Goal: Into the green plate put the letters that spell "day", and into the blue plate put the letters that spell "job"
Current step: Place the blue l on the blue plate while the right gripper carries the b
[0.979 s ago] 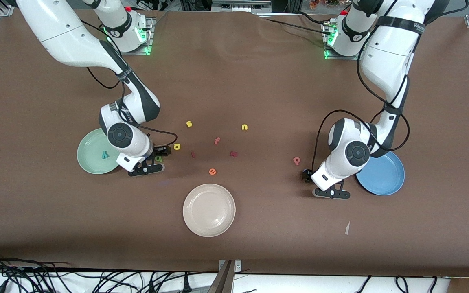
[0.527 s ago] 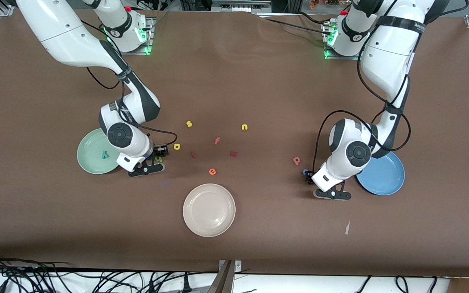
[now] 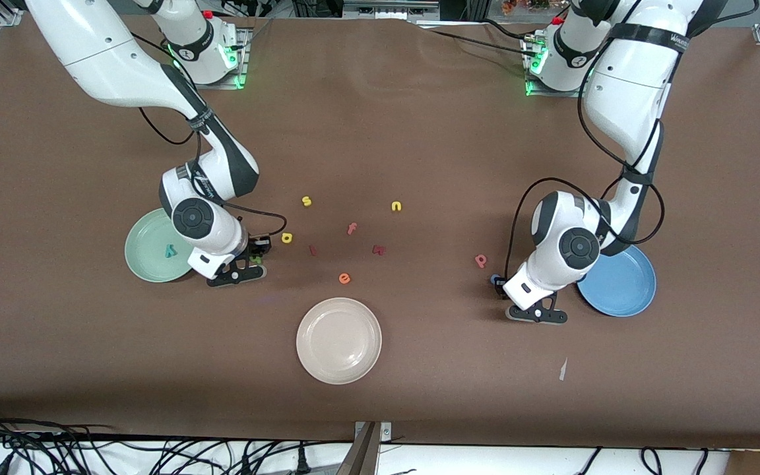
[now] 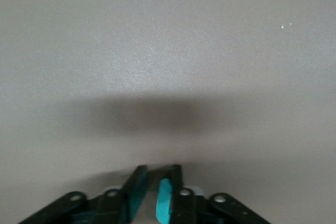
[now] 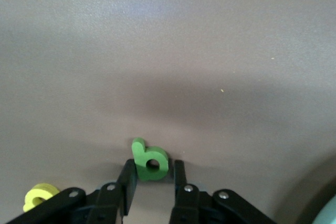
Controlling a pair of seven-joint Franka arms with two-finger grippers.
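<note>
I should use my right gripper to place the dark green letter in the green plate [image 3: 146, 266], between the teal "y" and the outer rim of the plate.
My right gripper [image 3: 258, 256] [image 5: 152, 169] is down on the table beside the green plate [image 3: 139, 254], shut on the dark green rounded letter [image 5: 149, 160] [image 3: 258, 260], which pokes out past its fingertips. The yellow rounded letter [image 3: 286, 237] [image 5: 41, 195] lies close by. A teal "y" [image 3: 170, 251] lies in the green plate. My left gripper [image 3: 497, 282] [image 4: 155, 174] is down beside the blue plate [image 3: 624, 290], its fingers drawn close on the blue "l [image 3: 494, 280] [image 4: 165, 200]", seen edge-on. The salmon "b" [image 3: 481, 260] lies near it. The "j" is out of view.
A cream-white plate [image 3: 339, 340] sits nearest the front camera, mid-table. Loose letters lie between the arms: yellow "s" [image 3: 306, 201], yellow "n" [image 3: 396, 206], pink "f" [image 3: 351, 228], a red stick [image 3: 313, 250], a dark red piece [image 3: 379, 249], orange "e" [image 3: 344, 278].
Both grippers have closed from wide open, the right on the green letter and the left on the blue "l". The arms have barely shifted.
</note>
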